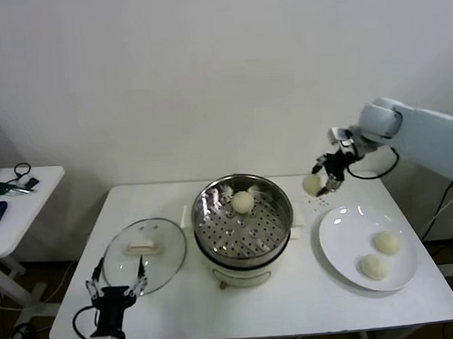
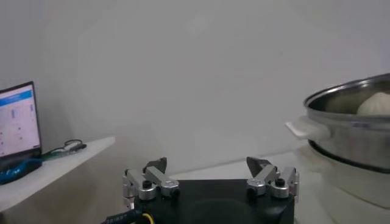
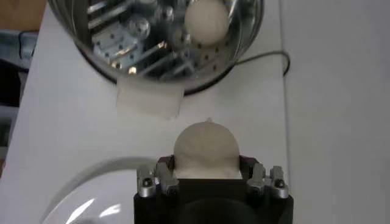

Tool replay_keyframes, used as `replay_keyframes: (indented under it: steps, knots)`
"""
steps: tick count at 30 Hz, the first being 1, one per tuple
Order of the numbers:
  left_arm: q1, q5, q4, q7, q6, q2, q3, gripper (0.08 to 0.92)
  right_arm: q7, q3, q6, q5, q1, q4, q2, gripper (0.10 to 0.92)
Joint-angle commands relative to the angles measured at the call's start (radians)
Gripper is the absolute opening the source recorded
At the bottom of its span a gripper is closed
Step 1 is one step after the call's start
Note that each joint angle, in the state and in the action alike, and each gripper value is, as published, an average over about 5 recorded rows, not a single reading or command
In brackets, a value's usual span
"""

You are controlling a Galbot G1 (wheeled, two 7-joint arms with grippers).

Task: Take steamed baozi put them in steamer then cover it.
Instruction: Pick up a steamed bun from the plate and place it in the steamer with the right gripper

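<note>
Next, I let go of the baozi in my right gripper on the steamer tray's side [image 1: 219, 227] nearest the glass lid, next to the other baozi.
The steel steamer [image 1: 243, 220] stands mid-table on its cream base with one baozi [image 1: 243, 202] on the perforated tray; that baozi also shows in the right wrist view [image 3: 207, 22]. My right gripper [image 1: 319, 182] is shut on a second baozi [image 3: 206, 150] and holds it in the air to the right of the steamer's rim, above the table. Two more baozi [image 1: 387, 241] [image 1: 373, 266] lie on the white plate [image 1: 344, 239]. My left gripper [image 1: 116, 288] is open and empty at the front left, by the glass lid [image 1: 144, 253].
The glass lid with its cream handle lies flat left of the steamer. The steamer's side handle [image 3: 149, 98] juts toward the right gripper. A small side table [image 1: 15, 203] with cables and a laptop stands at the far left.
</note>
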Motion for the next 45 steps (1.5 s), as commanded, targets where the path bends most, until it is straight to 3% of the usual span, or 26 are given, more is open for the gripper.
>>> replay_keyframes:
  steps: [1,12,22,38,45]
  knots:
    - [0.023,0.009,-0.028,0.027,-0.01,0.001,0.039,0.823,0.11,-0.151,-0.106,0.301,0.202,0.11,0.163,0.679]
    - [0.017,0.006,-0.044,0.045,-0.005,0.0,0.034,0.823,0.245,-0.158,-0.171,0.35,0.091,0.125,0.337,0.682]
    - [0.011,0.006,-0.038,0.05,-0.007,0.007,0.023,0.823,0.255,-0.172,-0.18,0.323,-0.012,0.037,0.492,0.687]
    - [-0.016,0.003,-0.023,0.054,-0.005,0.021,0.002,0.823,0.254,-0.209,-0.171,0.285,-0.074,-0.018,0.541,0.692]
    - [-0.023,0.005,-0.021,0.052,0.0,0.02,0.004,0.823,0.242,-0.202,-0.175,0.268,-0.077,-0.016,0.536,0.765]
